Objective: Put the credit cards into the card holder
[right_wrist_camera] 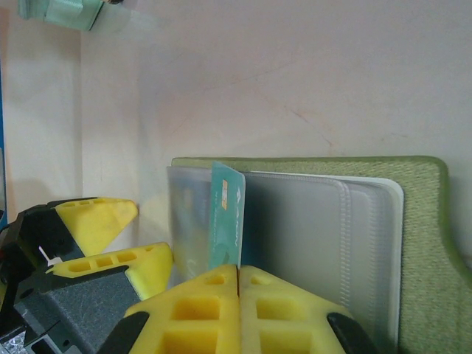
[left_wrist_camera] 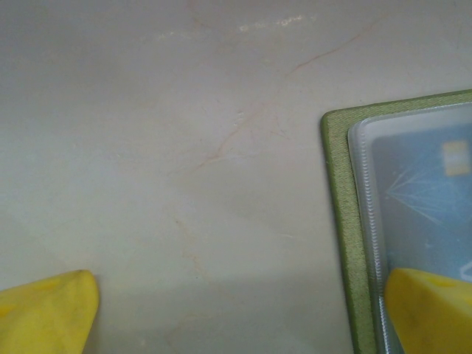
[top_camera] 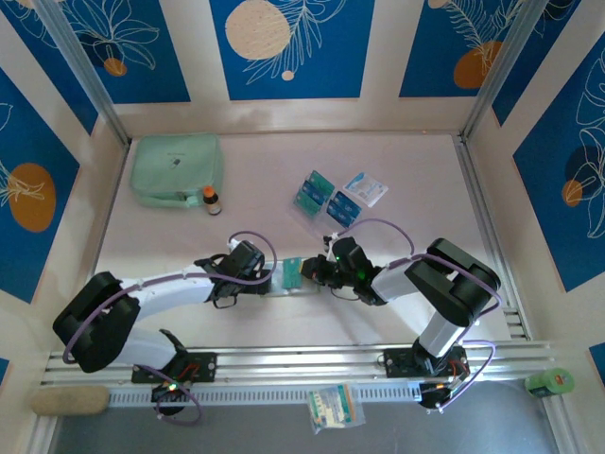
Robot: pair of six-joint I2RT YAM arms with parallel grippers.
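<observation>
The robot's right gripper will release the teal credit card inside the clear pocket with the blue card (top_camera: 285, 277) (right_wrist_camera: 214, 227), close to the left gripper.
The olive-green card holder (top_camera: 304, 284) lies open on the table between my two grippers, its clear pockets (right_wrist_camera: 317, 236) facing up. My right gripper (right_wrist_camera: 238, 276) is shut on a teal credit card (right_wrist_camera: 227, 217), held on edge at the pocket's left side. My left gripper (left_wrist_camera: 236, 317) stands open; its right fingertip (left_wrist_camera: 428, 310) rests on a clear pocket of the card holder (left_wrist_camera: 341, 221), over a blue card (left_wrist_camera: 428, 199) inside. The left gripper's fingers (right_wrist_camera: 99, 221) straddle the holder's left edge. More teal and blue credit cards (top_camera: 326, 199) lie farther back.
A mint-green zip pouch (top_camera: 177, 168) and a small bottle (top_camera: 210, 199) sit at the back left. A white-and-blue packet (top_camera: 366, 187) lies by the loose cards. A small packet (top_camera: 333, 407) and a green roll (top_camera: 550, 382) sit beyond the near rail. Walls enclose the table.
</observation>
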